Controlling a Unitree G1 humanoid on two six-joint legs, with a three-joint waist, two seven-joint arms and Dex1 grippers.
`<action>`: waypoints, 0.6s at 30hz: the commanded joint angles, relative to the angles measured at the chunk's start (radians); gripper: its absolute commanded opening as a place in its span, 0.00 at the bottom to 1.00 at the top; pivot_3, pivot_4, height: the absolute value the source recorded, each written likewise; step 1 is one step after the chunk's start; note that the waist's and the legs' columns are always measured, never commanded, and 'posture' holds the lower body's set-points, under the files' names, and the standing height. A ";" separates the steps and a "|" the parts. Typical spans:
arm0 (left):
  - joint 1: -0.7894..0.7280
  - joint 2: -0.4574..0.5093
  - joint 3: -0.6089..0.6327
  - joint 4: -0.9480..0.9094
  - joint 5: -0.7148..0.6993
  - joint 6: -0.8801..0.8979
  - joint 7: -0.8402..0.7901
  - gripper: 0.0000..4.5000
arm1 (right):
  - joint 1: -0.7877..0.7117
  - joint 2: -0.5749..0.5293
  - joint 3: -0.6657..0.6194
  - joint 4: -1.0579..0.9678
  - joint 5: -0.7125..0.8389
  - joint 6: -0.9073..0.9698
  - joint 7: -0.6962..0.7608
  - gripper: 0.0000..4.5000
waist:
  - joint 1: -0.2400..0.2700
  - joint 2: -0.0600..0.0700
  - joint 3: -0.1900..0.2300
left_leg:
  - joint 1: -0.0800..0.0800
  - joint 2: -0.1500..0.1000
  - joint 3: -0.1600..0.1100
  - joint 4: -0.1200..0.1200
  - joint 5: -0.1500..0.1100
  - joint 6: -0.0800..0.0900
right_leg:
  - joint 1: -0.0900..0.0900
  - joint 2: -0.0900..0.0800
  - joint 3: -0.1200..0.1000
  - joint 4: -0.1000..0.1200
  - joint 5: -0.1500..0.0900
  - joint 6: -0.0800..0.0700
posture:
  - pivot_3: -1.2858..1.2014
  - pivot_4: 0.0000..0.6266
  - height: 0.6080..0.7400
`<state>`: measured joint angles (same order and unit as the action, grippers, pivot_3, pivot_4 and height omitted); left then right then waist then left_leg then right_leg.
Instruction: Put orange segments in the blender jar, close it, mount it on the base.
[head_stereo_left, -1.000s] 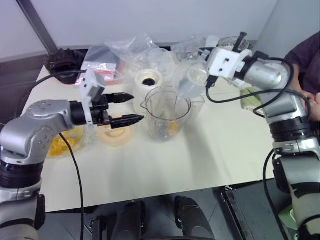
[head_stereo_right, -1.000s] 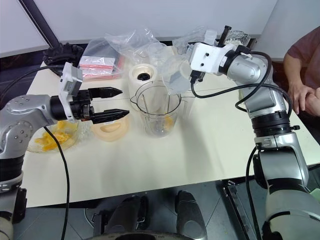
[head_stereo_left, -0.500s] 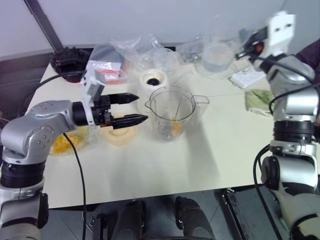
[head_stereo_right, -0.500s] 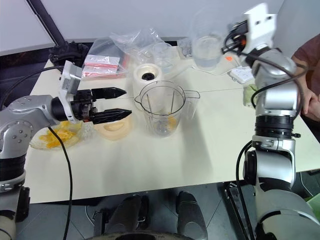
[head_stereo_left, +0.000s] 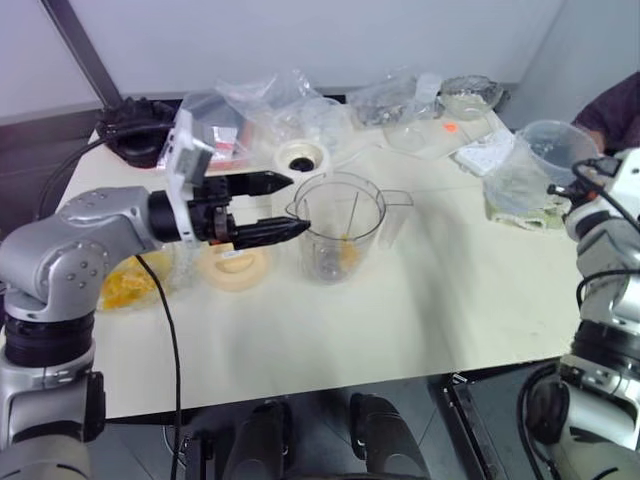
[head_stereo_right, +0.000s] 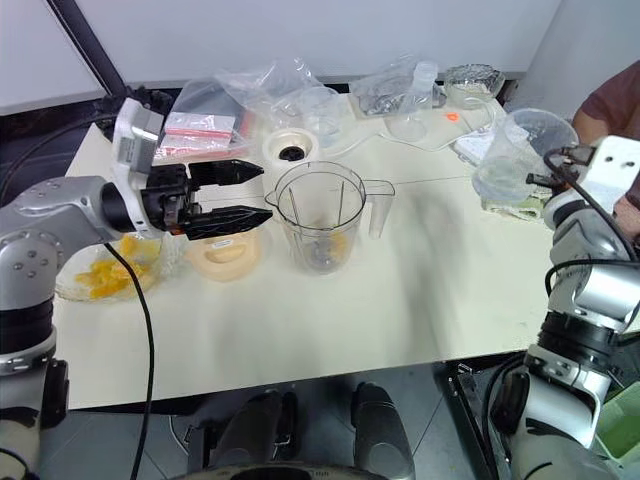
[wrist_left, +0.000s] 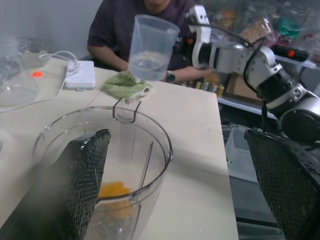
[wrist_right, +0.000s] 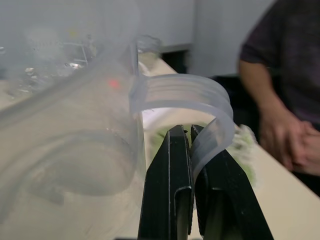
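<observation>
Next, I set the clear plastic cup down with my right gripper on the bare table (head_stereo_left: 491, 251) just in front of the green cloth.
The clear blender jar (head_stereo_left: 340, 222) stands upright mid-table with a few orange segments (head_stereo_left: 347, 254) at its bottom. More segments lie in a glass bowl (head_stereo_left: 125, 285) at the left. Behind the jar sits the white base (head_stereo_left: 298, 155). My left gripper (head_stereo_left: 300, 204) is open and empty. It points level at the jar, its fingertips just short of the jar's left rim. Over the table's right edge, my right gripper (wrist_right: 191, 131) is shut on the handle of a small clear plastic cup (head_stereo_right: 510, 155), which it holds upright.
A pale orange lid (head_stereo_left: 233, 265) lies beneath my left gripper. Plastic bags (head_stereo_left: 270, 100), a glass flask (head_stereo_left: 405, 135) and a wavy glass bowl (head_stereo_left: 470, 95) crowd the back. A green cloth (wrist_left: 125, 85) lies under the cup, and a person (wrist_left: 145, 20) sits at the right.
My right arm has swung the cup away from above the jar, right and down to the table's right edge, rolling it upright. My left gripper has edged closer to the jar.
</observation>
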<state>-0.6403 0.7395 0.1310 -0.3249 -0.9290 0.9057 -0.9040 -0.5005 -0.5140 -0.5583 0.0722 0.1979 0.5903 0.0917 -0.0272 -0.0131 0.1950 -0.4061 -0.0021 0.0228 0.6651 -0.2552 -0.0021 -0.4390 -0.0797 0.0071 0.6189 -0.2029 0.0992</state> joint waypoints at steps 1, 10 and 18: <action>-0.020 0.014 0.004 0.001 0.000 -0.009 -0.019 1.00 | 0.038 0.025 0.005 0.031 -0.037 -0.140 -0.051 0.01 | -0.003 0.000 0.000 | 0.000 0.000 0.000 0.000 0.000 0.000 | 0.000 0.000 0.000 0.000 0.000 0.000 | 0.52 0.24 1.00; -0.010 0.038 -0.022 -0.009 0.023 -0.001 -0.051 1.00 | 0.058 0.066 0.034 0.327 -0.067 -0.427 -0.117 0.01 | -0.018 0.000 0.000 | 0.000 0.000 0.002 0.000 0.000 0.000 | 0.000 0.000 0.003 -0.002 0.001 0.001 | 0.52 0.24 1.00; 0.025 0.087 -0.051 -0.009 0.080 -0.030 -0.099 1.00 | 0.032 0.067 0.066 0.452 -0.054 -0.529 -0.137 0.01 | -0.018 0.000 0.000 | 0.001 0.000 0.002 0.000 0.000 0.000 | 0.000 0.000 0.005 0.000 0.001 0.001 | 0.52 0.24 1.00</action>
<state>-0.6102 0.8121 0.0691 -0.3175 -0.8575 0.9002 -0.9923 -0.4399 -0.4385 -0.4839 0.5490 0.1341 0.1001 -0.0344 -0.0449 -0.0131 0.1950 -0.4047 -0.0025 0.0248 0.6653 -0.2552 -0.0020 -0.4389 -0.0795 0.0126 0.6183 -0.2024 0.0996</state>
